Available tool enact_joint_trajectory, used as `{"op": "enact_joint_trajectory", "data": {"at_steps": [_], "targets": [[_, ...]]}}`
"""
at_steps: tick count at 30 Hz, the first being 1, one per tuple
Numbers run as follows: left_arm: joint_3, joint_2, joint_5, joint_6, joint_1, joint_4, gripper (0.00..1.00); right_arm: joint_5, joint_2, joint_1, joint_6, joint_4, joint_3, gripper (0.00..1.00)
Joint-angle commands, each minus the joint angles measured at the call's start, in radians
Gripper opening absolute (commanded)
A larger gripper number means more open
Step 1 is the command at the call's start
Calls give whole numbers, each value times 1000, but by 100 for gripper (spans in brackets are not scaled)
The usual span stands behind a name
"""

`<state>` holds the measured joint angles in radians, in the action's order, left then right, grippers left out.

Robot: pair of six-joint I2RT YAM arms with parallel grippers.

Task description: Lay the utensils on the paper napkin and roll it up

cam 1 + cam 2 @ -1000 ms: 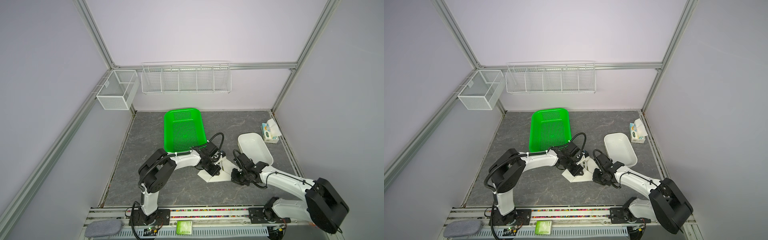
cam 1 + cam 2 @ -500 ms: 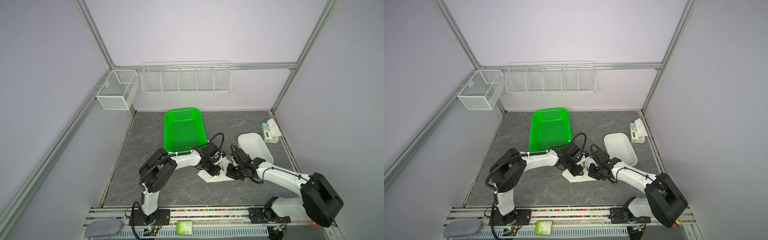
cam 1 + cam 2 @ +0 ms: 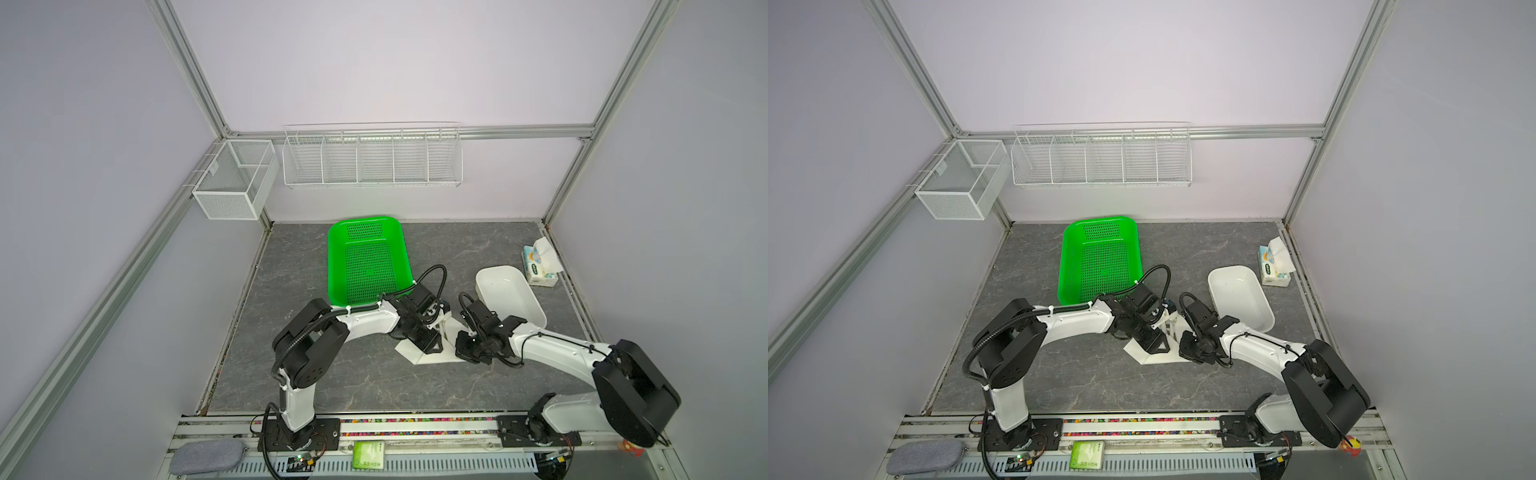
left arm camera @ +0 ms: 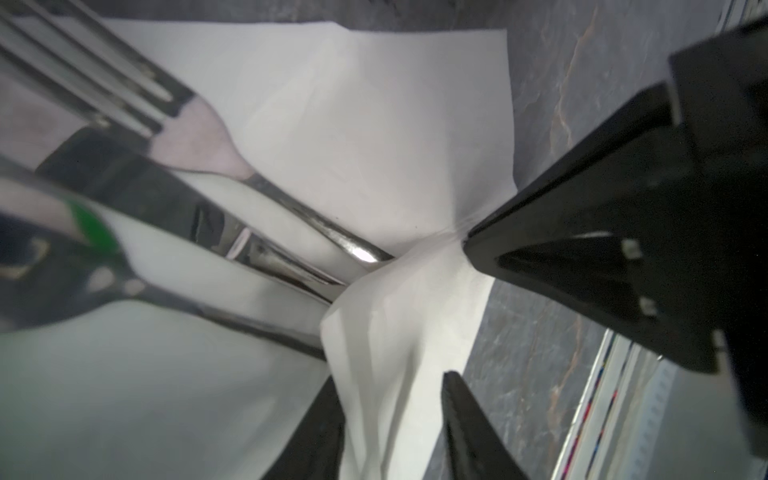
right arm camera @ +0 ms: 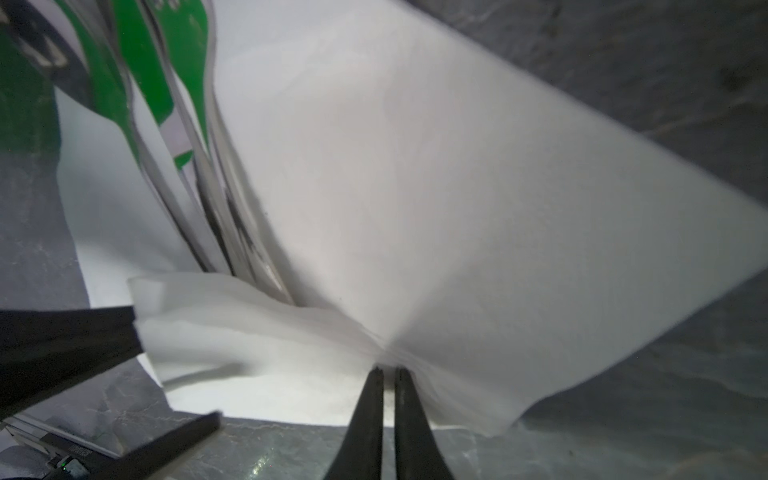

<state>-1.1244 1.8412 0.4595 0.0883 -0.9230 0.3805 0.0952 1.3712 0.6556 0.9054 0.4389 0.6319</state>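
Note:
The napkin's fold over the ends of the utensils' handles slants and puckers toward the right gripper's pinch, so the robot's left gripper will pinch the fold's other part (image 4: 382,420) and pull it straight before rolling.
The white paper napkin (image 4: 353,104) lies on the grey table with a fork (image 4: 199,137), a knife (image 4: 232,237) and a spoon (image 4: 124,282) side by side on it. One edge is folded up over the handle ends. My left gripper (image 4: 390,378) is open, its jaws apart on either side of that raised fold. My right gripper (image 5: 388,370) is shut on the napkin (image 5: 457,208) at a gathered pinch next to the utensils (image 5: 216,199). In both top views the left gripper (image 3: 428,343) and right gripper (image 3: 461,347) meet low over the napkin (image 3: 1154,357).
A green mesh basket (image 3: 365,257) stands behind the left arm. A white tub (image 3: 509,295) is behind the right arm, with a tissue pack (image 3: 538,266) at the far right edge. A wire rack (image 3: 372,156) and a wire box (image 3: 232,178) hang on the walls.
My left gripper's jaws have parted and let go of the napkin fold. The right gripper has come in closer to the left one and stays pinched on the napkin.

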Motion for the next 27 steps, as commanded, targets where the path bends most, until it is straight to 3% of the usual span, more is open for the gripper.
{"op": "enact_joint_trajectory", "data": {"at_steps": [1, 4, 7, 11, 16, 27], "targets": [[59, -103, -39, 68, 17, -83, 43, -13, 15, 7, 13, 18, -15, 12], [118, -186, -85, 121, 27, -136, 39, -14, 12, 7, 12, 18, -16, 12], [166, -256, -85, 180, 27, -193, 29, -12, 9, 8, 10, 21, -11, 12], [204, -254, 60, 275, 19, -270, 14, -9, 15, 8, 11, 24, -7, 12], [187, -174, 40, 302, -42, -282, 13, -18, 18, 10, 4, 46, -1, 12], [236, -45, -28, 376, -33, -323, 11, -23, 14, 10, -2, 58, 20, 14]]}}
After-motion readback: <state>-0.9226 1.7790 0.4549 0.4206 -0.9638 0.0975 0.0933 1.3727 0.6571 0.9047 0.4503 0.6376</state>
